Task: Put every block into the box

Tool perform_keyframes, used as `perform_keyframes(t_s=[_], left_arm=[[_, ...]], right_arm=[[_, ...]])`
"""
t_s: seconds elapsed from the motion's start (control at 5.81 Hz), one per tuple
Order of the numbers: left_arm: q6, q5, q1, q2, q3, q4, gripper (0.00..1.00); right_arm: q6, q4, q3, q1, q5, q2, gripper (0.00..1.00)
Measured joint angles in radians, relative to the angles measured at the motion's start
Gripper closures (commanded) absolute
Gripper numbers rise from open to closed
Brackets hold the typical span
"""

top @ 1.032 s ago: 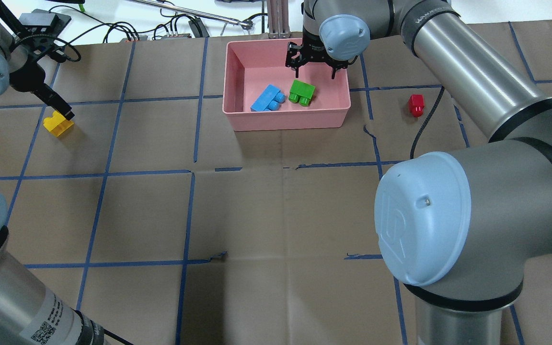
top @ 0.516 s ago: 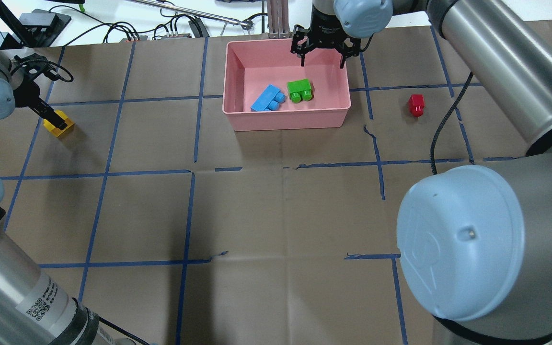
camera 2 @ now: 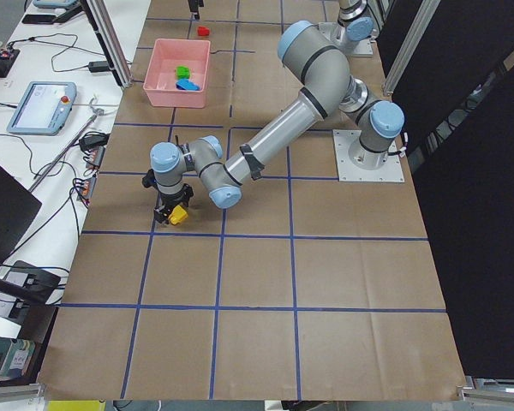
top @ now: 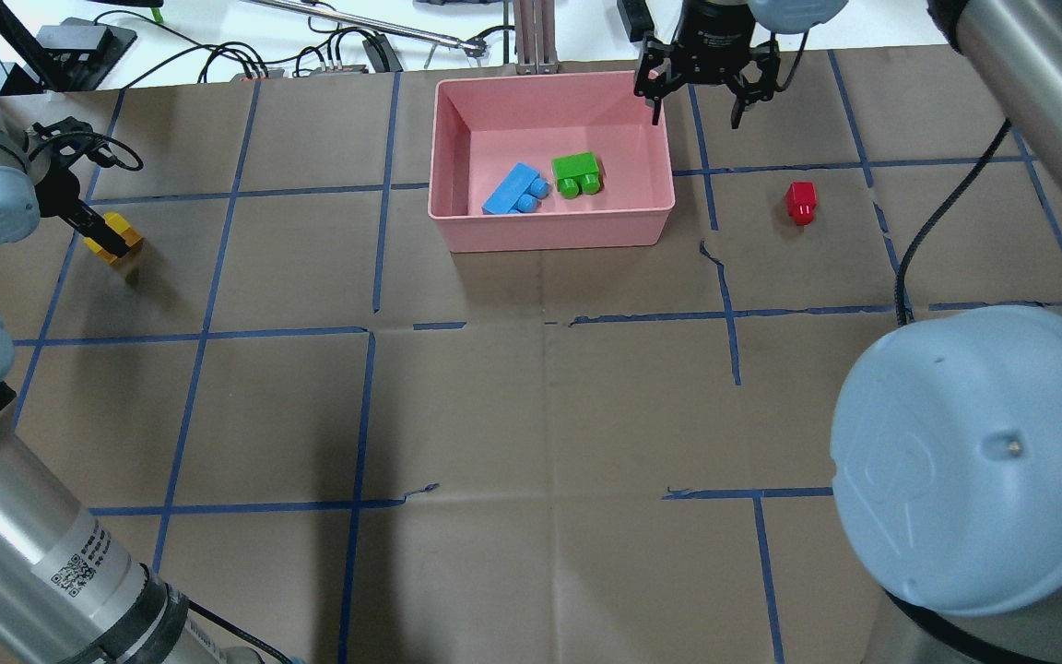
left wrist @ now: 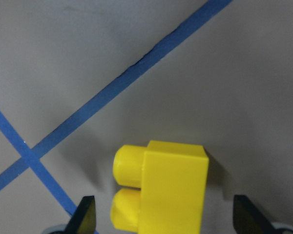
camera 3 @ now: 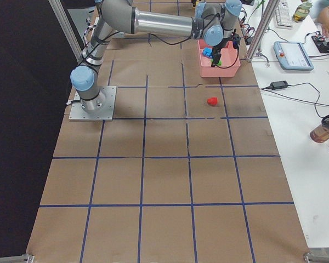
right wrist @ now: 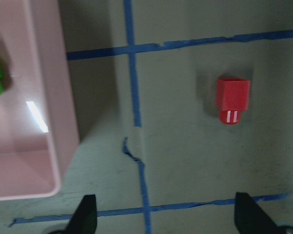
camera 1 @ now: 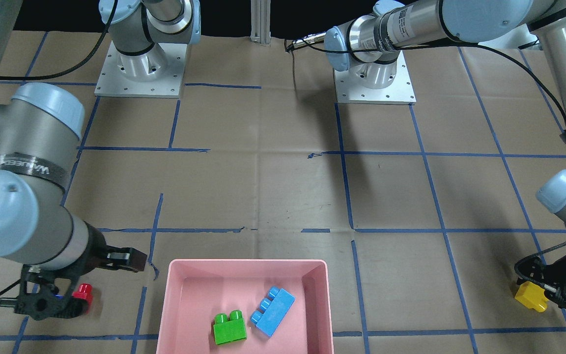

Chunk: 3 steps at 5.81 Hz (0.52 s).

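Next, I move my right gripper next to the red brick beside the pink box and close it on its sides (camera 1: 84,294) (right wrist: 232,104) near the knob end.
The pink box (top: 457,231) stands at the far middle of the table. The light-blue brick (top: 513,190) and the green brick (top: 577,173) lie inside it. The yellow brick (top: 123,240) lies on the table at the far left. My left gripper (top: 102,233) is low over it and open. In the left wrist view its fingertips (left wrist: 87,215) stand either side of the yellow brick (left wrist: 161,190), with a gap on both sides. The red brick (top: 801,201) lies on the table right of the box. My right gripper (top: 695,118) is open and empty, just past the box's far right corner.
Cables and a metal post (top: 531,37) lie beyond the table's far edge. Blue tape lines (top: 365,332) grid the brown table cover. The right arm's elbow (top: 983,461) fills the near right of the overhead view. In the right wrist view the box wall (right wrist: 49,117) is left of the red brick (right wrist: 232,100).
My right gripper has moved right, from above the box's inside to past its right rim. The green brick has settled in the box. My left gripper has come down around the yellow brick.
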Motion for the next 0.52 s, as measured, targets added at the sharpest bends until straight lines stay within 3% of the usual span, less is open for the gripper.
perform_keyframes(t_s=[0.17, 0.52], left_arm=[[-0.004, -0.002, 0.003, -0.009, 0.001, 0.002, 0.56], [-0.01, -0.005, 0.004, -0.009, 0.0, -0.009, 0.94]], right_arm=[[-0.092, -0.125, 0.107, -0.078, -0.004, -0.009, 0.01], [-0.146, -0.385, 0.245, -0.128, 0.0, 0.024, 0.01]])
